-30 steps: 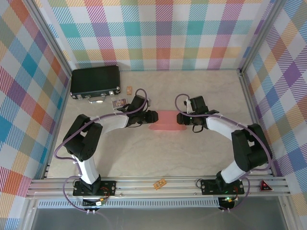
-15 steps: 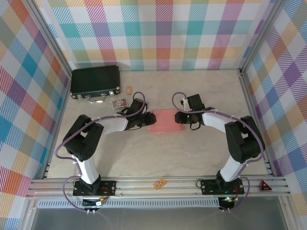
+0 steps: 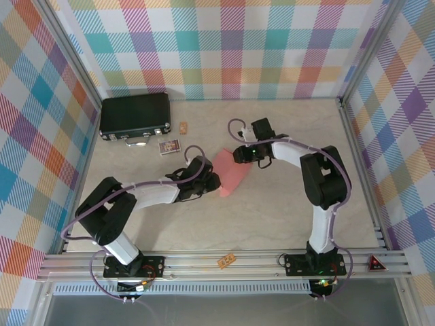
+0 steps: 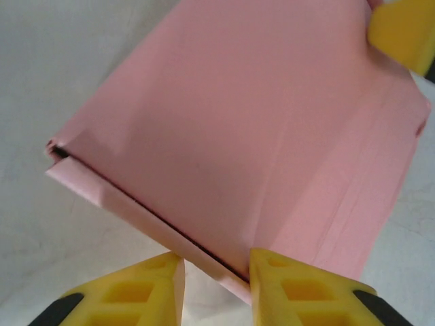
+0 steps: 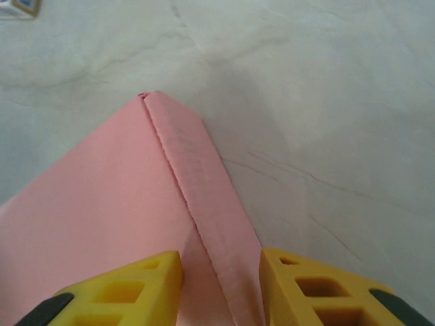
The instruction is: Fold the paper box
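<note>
The paper box lies crooked with my left gripper on its near flap, so I should use that gripper to take its neighboring side [image 4: 117, 75] and turn it straight.
The paper box [image 3: 231, 172] is a flat salmon-pink box lying slantwise on the table's middle. My left gripper [image 3: 212, 182] is at its near-left end. In the left wrist view the box [image 4: 238, 129] has its near corner pinched between the yellow fingertips [image 4: 292, 288] of my left gripper [image 4: 216, 266], with a dark seam along that edge. My right gripper [image 3: 240, 155] holds the far end. The right wrist view has the box [image 5: 102, 204] with its narrow side strip running between the jaws of my right gripper [image 5: 221, 263]. A right fingertip [image 4: 404, 30] shows beyond the box.
A black hard case [image 3: 134, 117] lies at the back left. A small printed card [image 3: 169, 146] and a small orange piece [image 3: 183, 127] lie near it. An orange tag [image 3: 226, 259] rests on the front rail. Checked walls close in the table.
The box has turned from lying crosswise to slanting. My right gripper swung left and farther back with its end, and my left gripper came nearer with the other end.
</note>
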You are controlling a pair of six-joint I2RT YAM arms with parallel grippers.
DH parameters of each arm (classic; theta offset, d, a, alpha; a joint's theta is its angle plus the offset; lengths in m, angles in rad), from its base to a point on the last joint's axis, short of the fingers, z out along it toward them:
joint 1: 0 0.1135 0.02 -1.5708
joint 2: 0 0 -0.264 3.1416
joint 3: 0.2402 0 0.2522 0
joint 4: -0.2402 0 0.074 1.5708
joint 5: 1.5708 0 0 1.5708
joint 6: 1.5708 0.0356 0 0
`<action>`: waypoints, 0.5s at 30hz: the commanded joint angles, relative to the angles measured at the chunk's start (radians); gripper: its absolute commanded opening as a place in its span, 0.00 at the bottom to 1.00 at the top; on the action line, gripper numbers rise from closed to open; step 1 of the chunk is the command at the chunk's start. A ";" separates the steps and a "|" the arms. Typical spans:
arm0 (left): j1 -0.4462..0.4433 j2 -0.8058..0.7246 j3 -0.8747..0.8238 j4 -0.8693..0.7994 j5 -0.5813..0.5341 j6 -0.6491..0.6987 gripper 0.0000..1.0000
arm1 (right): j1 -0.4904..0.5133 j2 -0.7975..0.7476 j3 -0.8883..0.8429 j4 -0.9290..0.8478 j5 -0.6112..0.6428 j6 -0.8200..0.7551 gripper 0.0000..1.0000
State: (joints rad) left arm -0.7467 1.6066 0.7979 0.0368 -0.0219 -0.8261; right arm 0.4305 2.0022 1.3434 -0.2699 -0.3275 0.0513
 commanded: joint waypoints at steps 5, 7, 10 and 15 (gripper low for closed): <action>-0.040 -0.088 -0.066 -0.029 -0.006 -0.061 0.40 | 0.054 0.068 0.131 -0.152 0.024 -0.072 0.47; -0.039 -0.133 -0.065 -0.060 -0.027 -0.042 0.45 | 0.050 0.053 0.156 -0.161 0.061 -0.063 0.48; -0.040 -0.209 -0.047 -0.151 -0.087 0.000 0.55 | 0.038 0.013 0.176 -0.175 0.115 -0.033 0.54; -0.001 -0.269 0.022 -0.301 -0.190 0.138 0.69 | 0.002 -0.088 0.141 -0.182 0.157 0.031 0.60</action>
State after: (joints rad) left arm -0.7719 1.3582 0.7677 -0.1471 -0.1337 -0.7902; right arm 0.4564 2.0075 1.4891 -0.4232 -0.2054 0.0418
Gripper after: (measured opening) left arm 0.666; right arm 0.597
